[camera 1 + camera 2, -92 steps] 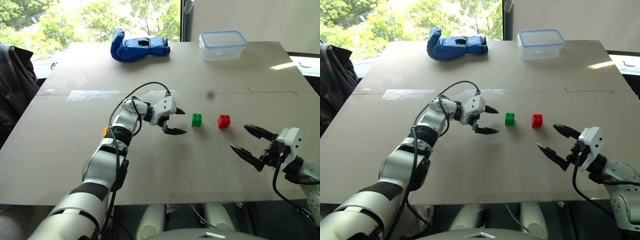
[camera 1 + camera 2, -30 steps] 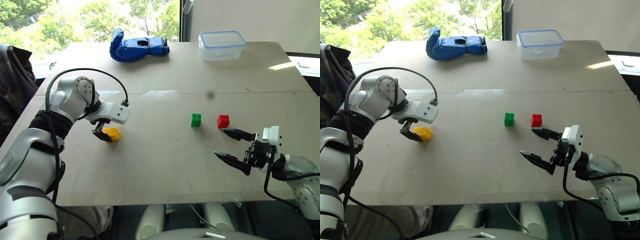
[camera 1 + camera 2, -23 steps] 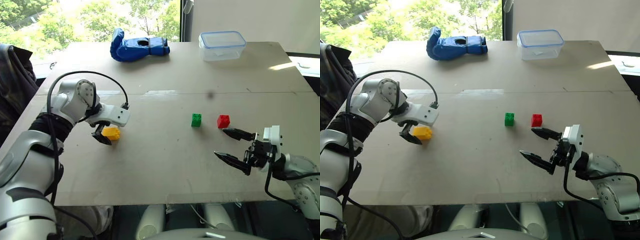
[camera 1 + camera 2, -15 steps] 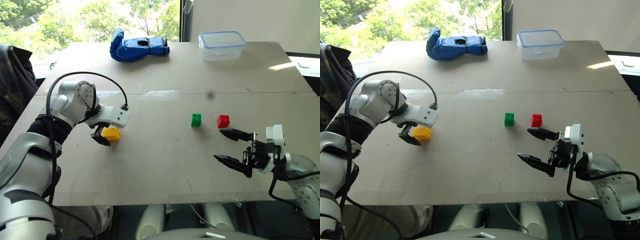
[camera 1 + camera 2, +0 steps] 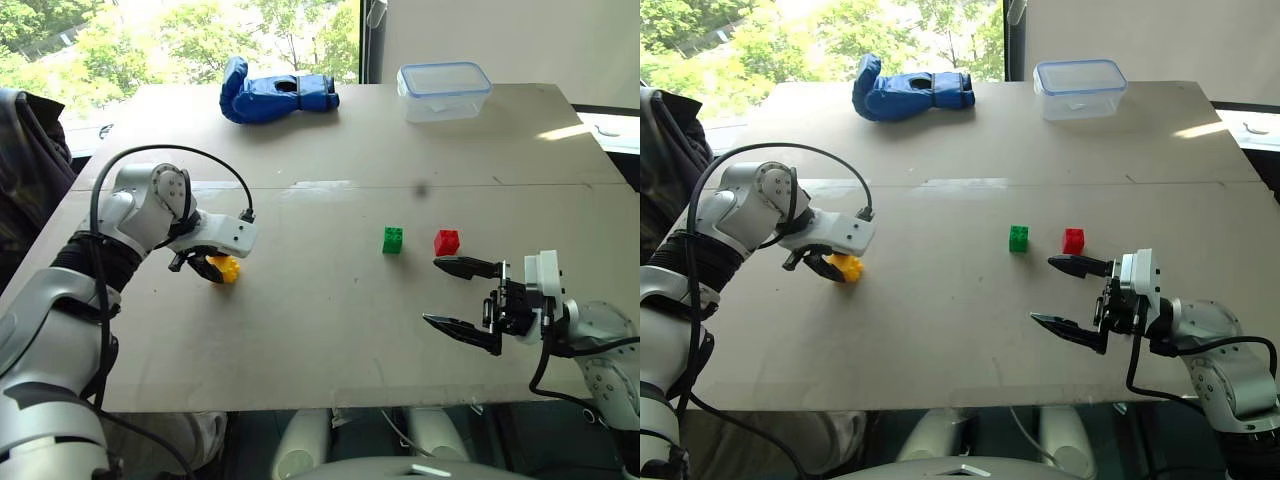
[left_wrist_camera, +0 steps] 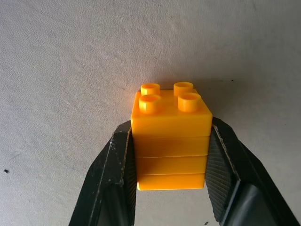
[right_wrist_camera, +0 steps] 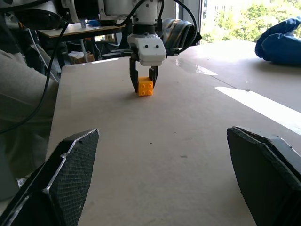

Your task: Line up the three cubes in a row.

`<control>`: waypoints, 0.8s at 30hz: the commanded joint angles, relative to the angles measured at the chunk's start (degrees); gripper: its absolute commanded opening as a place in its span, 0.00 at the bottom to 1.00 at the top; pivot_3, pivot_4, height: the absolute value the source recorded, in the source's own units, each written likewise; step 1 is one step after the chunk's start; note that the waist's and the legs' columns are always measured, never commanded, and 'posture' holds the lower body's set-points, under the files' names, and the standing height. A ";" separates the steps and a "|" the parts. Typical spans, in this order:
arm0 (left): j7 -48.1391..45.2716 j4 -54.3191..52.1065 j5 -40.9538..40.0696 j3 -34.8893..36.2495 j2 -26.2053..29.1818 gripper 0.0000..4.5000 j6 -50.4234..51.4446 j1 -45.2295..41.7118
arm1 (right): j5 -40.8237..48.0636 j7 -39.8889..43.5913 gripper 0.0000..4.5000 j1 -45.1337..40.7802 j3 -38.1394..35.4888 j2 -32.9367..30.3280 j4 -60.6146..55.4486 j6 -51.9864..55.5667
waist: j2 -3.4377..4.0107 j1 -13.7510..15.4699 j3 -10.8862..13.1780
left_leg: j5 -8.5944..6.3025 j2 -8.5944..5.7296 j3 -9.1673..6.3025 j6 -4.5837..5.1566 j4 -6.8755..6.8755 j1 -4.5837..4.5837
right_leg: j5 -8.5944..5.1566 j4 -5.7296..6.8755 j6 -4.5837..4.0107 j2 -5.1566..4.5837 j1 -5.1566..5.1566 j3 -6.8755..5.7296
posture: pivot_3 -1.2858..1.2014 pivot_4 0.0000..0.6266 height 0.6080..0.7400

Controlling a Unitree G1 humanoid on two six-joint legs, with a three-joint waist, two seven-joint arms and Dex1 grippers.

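My left gripper is going to release the yellow cube on bare board (image 5: 331, 244) next to the green cube, opposite the red cube.
At the table's left, the yellow cube (image 5: 227, 268) rests on the surface with my left gripper (image 5: 214, 267) pointing down, shut on it. In the left wrist view both black fingers (image 6: 117, 169) press the yellow cube's (image 6: 170, 141) sides, studs facing sideways, to the table's right. The green cube (image 5: 393, 240) and red cube (image 5: 447, 242) sit side by side right of centre, a small gap between them. My right gripper (image 5: 432, 292) hangs open and empty just in front of the red cube, pointing left. The right wrist view looks across the table at the yellow cube (image 7: 145, 87) in the left gripper (image 7: 144, 79).
A blue glove (image 5: 280, 92) lies at the far left of the table (image 5: 330, 340) and a clear lidded container (image 5: 444, 90) at the far right. A dark jacket (image 5: 25, 160) hangs beyond the table's left edge. Bare board lies between the yellow and green cubes.
My left gripper, open around the yellow cube a moment ago, has shut on it. The right gripper stays open in about the same place.
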 commanded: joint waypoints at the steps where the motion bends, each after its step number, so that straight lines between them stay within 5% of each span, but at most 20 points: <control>1: -0.27 -1.85 -3.22 3.90 0.07 0.29 -1.14 -0.42 | 1.22 -0.19 1.00 -0.92 -1.06 0.27 -0.40 -0.26 | -0.01 0.02 0.01 | 0.00 0.00 0.00 0.00 0.00 0.00 | 0.00 0.00 0.00 0.00 0.00 0.00 | 0.52 0.24 1.00; 7: 1.73 0.91 -16.87 17.35 -8.07 0.29 -5.50 -0.34 | 2.24 -0.69 1.00 -2.08 -1.61 0.64 0.12 0.26 | -0.03 0.29 0.02 | 0.00 0.07 -0.12 -0.01 0.12 -0.13 | 0.00 -0.01 0.00 -0.07 -0.02 -0.13 | 0.52 0.24 1.00; 14: 11.75 3.28 -33.00 33.53 -23.92 0.29 0.31 4.64 | 2.03 -0.35 1.00 -3.58 -1.96 0.76 2.08 -0.71 | -0.03 -0.14 0.01 | 0.01 0.04 -0.10 -0.02 0.13 -0.13 | 0.01 0.02 0.00 -0.10 -0.06 -0.10 | 0.52 0.24 1.00; 19: 11.82 5.16 -34.48 34.85 -29.70 0.29 -1.82 9.52 | 1.83 -0.78 1.00 -3.68 -1.91 1.21 2.15 -0.98 | -0.03 -0.16 0.01 | 0.06 0.02 -0.09 -0.10 0.13 -0.20 | 0.02 0.07 0.00 -0.09 -0.16 -0.08 | 0.52 0.24 1.00; 24: 13.09 18.32 -32.74 36.11 -35.43 0.29 -12.84 7.33 | 1.08 -0.46 1.00 -3.48 -1.32 1.56 2.37 -1.47 | -0.06 0.37 0.00 | 0.05 -0.11 -0.10 -0.09 0.16 -0.21 | 0.02 0.05 0.00 -0.11 -0.14 -0.10 | 0.52 0.24 1.00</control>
